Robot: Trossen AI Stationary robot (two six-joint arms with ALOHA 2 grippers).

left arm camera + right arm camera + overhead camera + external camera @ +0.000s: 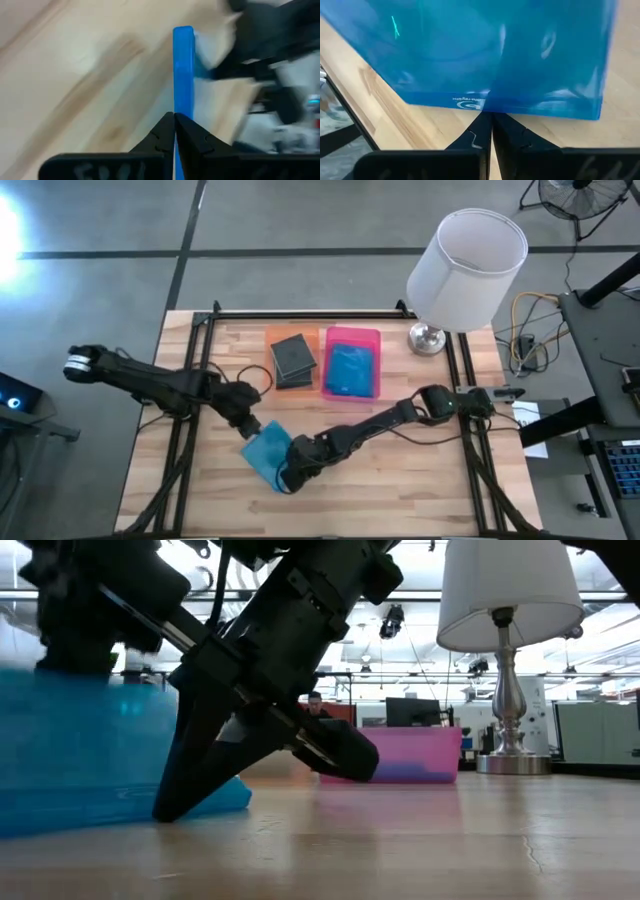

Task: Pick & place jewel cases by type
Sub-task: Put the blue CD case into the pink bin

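Observation:
My left gripper is holding the blue jewel case slanted low, so it should stand it upright against my right gripper, then open and retake the case's near edge (269, 428) before carrying.
A bright blue jewel case (266, 452) stands tilted on the table's near middle, between both grippers. It fills the low view's left side (90, 750). My left gripper (250, 426) is at its far corner, shut on it. My right gripper (289, 477) is shut, with its tips at the case's near right edge (492, 107). Dark grey jewel cases (293, 358) lie stacked in an orange tray. Blue ones (350, 370) lie in a pink tray. My left gripper pinches the blue case's thin edge (182, 107) between its two fingers, coming from the table's left and slanting down. The case runs on past the fingertips, edge-on to this wrist view. Its low edge (120, 818) seems to rest on the table. My right gripper's shut fingertips (481, 125) meet the case's lower edge (470, 102) from the table's right side, slanting down. One finger (185, 795) reaches the tabletop beside the case. I cannot tell whether the tips grip any of the plastic.
The orange tray (277, 333) and the pink tray (352, 334) sit side by side at the table's far middle. A white-shaded lamp (465, 270) stands at the far right corner on a metal base (428, 338). Black rails (186, 430) run along both table sides.

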